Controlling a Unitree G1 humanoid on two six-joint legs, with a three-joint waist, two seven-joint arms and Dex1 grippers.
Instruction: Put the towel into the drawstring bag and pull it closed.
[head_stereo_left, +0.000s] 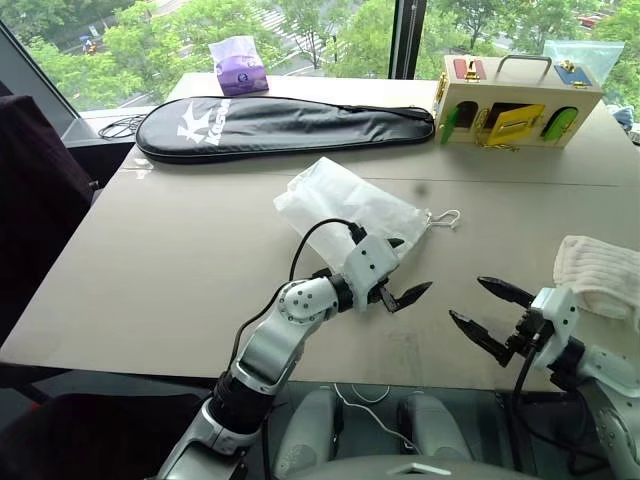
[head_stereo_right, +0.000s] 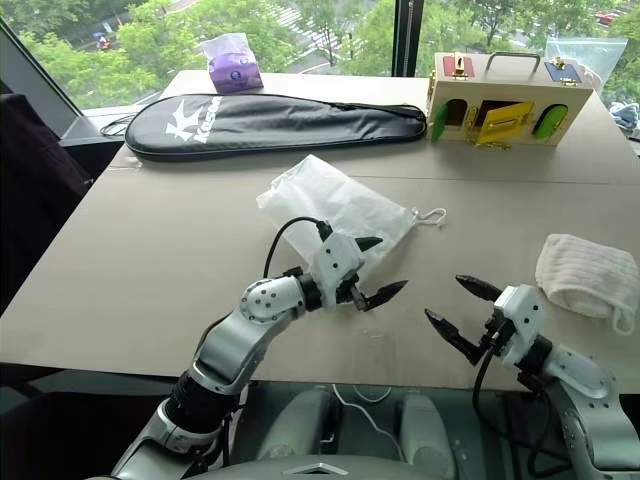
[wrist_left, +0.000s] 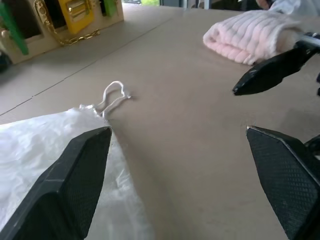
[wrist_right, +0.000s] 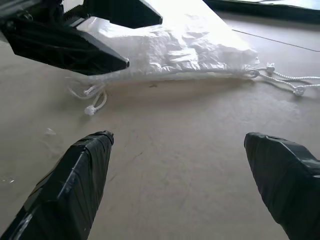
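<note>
Next, my right gripper closes on the middle of the cream towel (head_stereo_left: 601, 284), since the towel needs to end up inside the drawstring bag.
The drawstring bag (head_stereo_left: 345, 205) lies flat in the middle of the table, a thin white sack with a cord loop (head_stereo_left: 445, 218) at its right end. A second cord end (wrist_right: 92, 100) lies by its near edge. The towel (head_stereo_left: 600, 275), cream and ribbed, lies bunched at the table's right edge. My left gripper (head_stereo_left: 408, 268) is open just at the bag's near right corner, with nothing between its fingers (wrist_left: 75, 185). My right gripper (head_stereo_left: 468, 298) is open and empty too, between the bag and the towel, pointing towards the left gripper.
A long black racket case (head_stereo_left: 280, 125) lies across the back of the table with a purple tissue pack (head_stereo_left: 238, 65) behind it. A wooden latch box (head_stereo_left: 515, 100) and a clear plastic bag (head_stereo_left: 585, 55) stand at the back right. The table's front edge (head_stereo_left: 200, 362) runs near my arms.
</note>
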